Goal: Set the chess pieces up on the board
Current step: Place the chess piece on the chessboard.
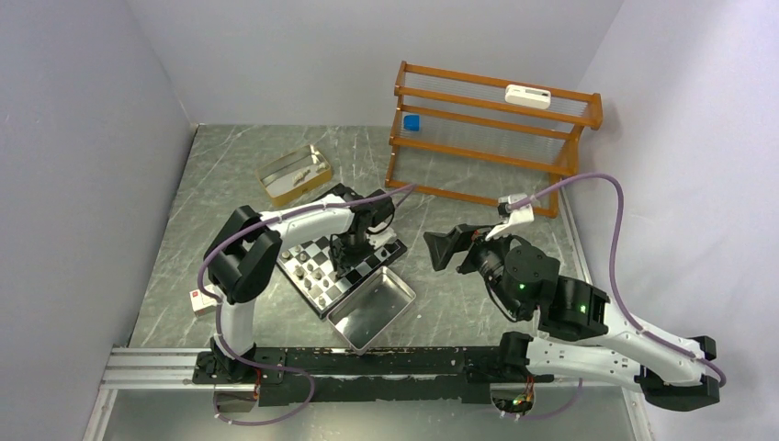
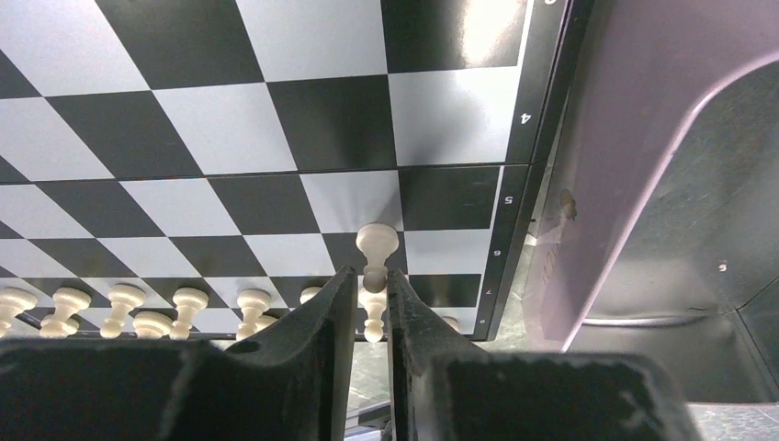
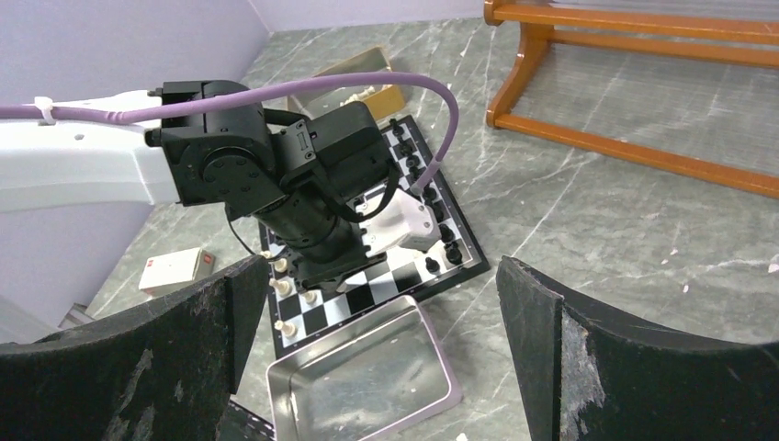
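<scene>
Next, my left gripper releases the white pawn on the black tray-side square (image 1: 333, 292) (image 2: 441, 290) in front of the white corner piece. It's too early to let go now, as the pawn is still held above the board, short of that square.
The board (image 1: 314, 250) lies in the middle of the table under my left arm. My left gripper (image 1: 347, 262) points straight down at its near right corner. In the left wrist view its black fingers (image 2: 331, 317) stand a narrow slit apart, pressed on either side of a white pawn (image 2: 377, 243) that hangs in the air above the board. A row of white chess pieces (image 2: 124, 303) lines the board's edge to the left. Black chess pieces (image 3: 432, 265) stand along the opposite side. My right gripper (image 1: 441, 248) hovers wide open to the right, holding nothing.
A shiny metal tray (image 1: 372, 308) lies against the board's near right edge, its wall (image 2: 643, 184) close to my left fingers. A gold box (image 1: 294, 175) sits at the back left, a wooden rack (image 1: 491, 138) at the back right, and a small white box (image 1: 202, 299) at the left.
</scene>
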Robot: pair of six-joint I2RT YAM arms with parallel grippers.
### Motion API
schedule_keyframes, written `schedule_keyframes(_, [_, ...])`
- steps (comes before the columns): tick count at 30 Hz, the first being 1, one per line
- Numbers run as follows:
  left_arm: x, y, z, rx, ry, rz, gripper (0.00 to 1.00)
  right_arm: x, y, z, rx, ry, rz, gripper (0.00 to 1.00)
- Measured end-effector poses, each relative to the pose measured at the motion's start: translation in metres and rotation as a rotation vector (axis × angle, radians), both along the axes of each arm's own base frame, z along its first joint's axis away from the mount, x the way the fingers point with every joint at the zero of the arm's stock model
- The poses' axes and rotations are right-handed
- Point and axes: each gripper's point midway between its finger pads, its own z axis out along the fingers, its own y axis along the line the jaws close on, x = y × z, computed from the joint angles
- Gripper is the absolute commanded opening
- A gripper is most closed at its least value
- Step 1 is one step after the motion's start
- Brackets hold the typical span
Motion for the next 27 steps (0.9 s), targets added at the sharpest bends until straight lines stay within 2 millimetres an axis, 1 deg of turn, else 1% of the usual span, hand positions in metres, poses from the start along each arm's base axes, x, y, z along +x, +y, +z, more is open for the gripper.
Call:
schedule_keyframes(2, [0.001, 0.000, 0.001, 0.000, -0.002, 0.001, 0.23, -0.001, -0.001, 0.001, 0.009, -0.001, 0.000, 1.00])
schedule_keyframes(5, [0.005, -0.005, 0.004, -0.015, -0.016, 0.002, 0.15, -0.001, -0.002, 0.000, 0.014, 0.002, -0.001, 1.00])
schedule_keyframes(7, [0.007, -0.007, 0.005, -0.022, -0.023, 0.003, 0.13, -0.001, -0.001, -0.001, 0.013, 0.005, -0.002, 1.00])
schedule_keyframes(15, [0.007, -0.008, 0.006, -0.030, -0.024, 0.005, 0.10, -0.002, -0.004, -0.001, 0.022, 0.008, -0.003, 1.00])
schedule_keyframes(18, [0.002, -0.008, 0.009, -0.046, -0.019, 0.009, 0.10, -0.003, -0.005, -0.001, 0.027, 0.008, -0.003, 1.00])
schedule_keyframes(22, [-0.007, -0.007, 0.019, -0.076, -0.028, 0.019, 0.09, -0.002, -0.004, -0.002, 0.022, 0.010, -0.002, 1.00])
schedule_keyframes(24, [-0.011, -0.006, 0.024, -0.091, -0.036, 0.022, 0.09, -0.002, -0.002, -0.004, 0.012, 0.013, -0.001, 1.00])
schedule_keyframes(27, [-0.018, -0.003, 0.025, -0.102, -0.039, 0.034, 0.09, -0.001, 0.003, -0.007, -0.005, 0.019, 0.005, 1.00])
